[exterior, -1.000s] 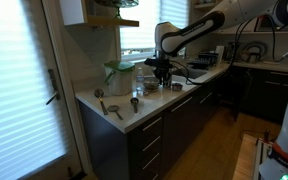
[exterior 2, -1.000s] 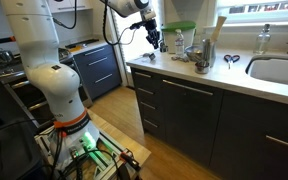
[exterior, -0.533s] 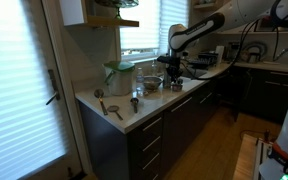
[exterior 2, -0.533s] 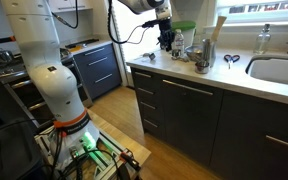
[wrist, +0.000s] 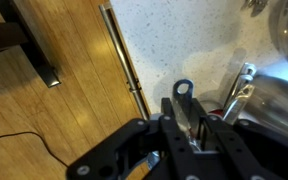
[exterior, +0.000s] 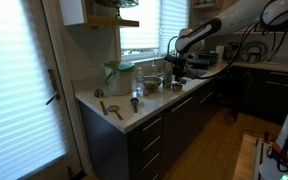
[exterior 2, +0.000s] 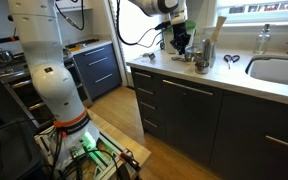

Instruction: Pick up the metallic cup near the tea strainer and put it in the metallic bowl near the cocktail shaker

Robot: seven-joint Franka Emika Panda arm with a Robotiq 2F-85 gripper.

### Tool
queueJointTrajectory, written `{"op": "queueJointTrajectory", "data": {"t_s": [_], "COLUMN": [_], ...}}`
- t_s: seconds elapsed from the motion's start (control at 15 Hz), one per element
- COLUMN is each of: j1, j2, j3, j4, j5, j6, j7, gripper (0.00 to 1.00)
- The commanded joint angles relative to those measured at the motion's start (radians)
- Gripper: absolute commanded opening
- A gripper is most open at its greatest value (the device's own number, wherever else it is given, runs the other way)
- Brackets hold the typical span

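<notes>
The robot's gripper will release the metallic cup inside the metallic bowl (exterior: 177,86) beside the cocktail shaker, near the front edge of the counter.
My gripper (wrist: 189,125) is shut on the flat handle of the metallic cup (wrist: 183,93). The handle's end, with a round hole, sticks out past the fingers, and the cup's body is hidden behind them. In both exterior views the gripper (exterior: 177,68) (exterior 2: 181,42) hangs just above the counter beside the cocktail shaker (exterior 2: 201,62). A broad shiny steel surface, which I take for the cocktail shaker (wrist: 276,100), lies right of the gripper in the wrist view. The tea strainer (exterior: 114,110) lies at the counter's end by the door.
A tall white jar with a green lid (exterior: 119,75) stands by the window. Another small metal cup (exterior: 135,103) stands near the strainer. Scissors (exterior 2: 230,60) and a sink (exterior 2: 279,70) lie beyond the shaker. The counter edge (wrist: 124,60) and wooden floor (wrist: 54,110) are left of the gripper.
The arm has carried the cup along the counter, away from the jar and strainer and towards the cocktail shaker. The gripper has stayed shut.
</notes>
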Motion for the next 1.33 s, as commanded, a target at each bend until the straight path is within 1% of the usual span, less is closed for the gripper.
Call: {"op": "queueJointTrajectory", "data": {"t_s": [0.0, 0.33, 1.07, 1.27], "j1": [-0.022, -0.032, -0.041, -0.041], "j2": [0.053, 0.098, 0.179, 0.191], "j3": [-0.011, -0.025, -0.033, -0.032], "j4": [0.031, 0.050, 0.096, 0.102], "j5": [0.067, 0.085, 0.119, 0.124], "j6": [0.080, 0.179, 0.271, 0.270], "j7": [-0.028, -0.041, -0.052, -0.052], "gripper": [0.05, 0.05, 0.05, 0.05]}}
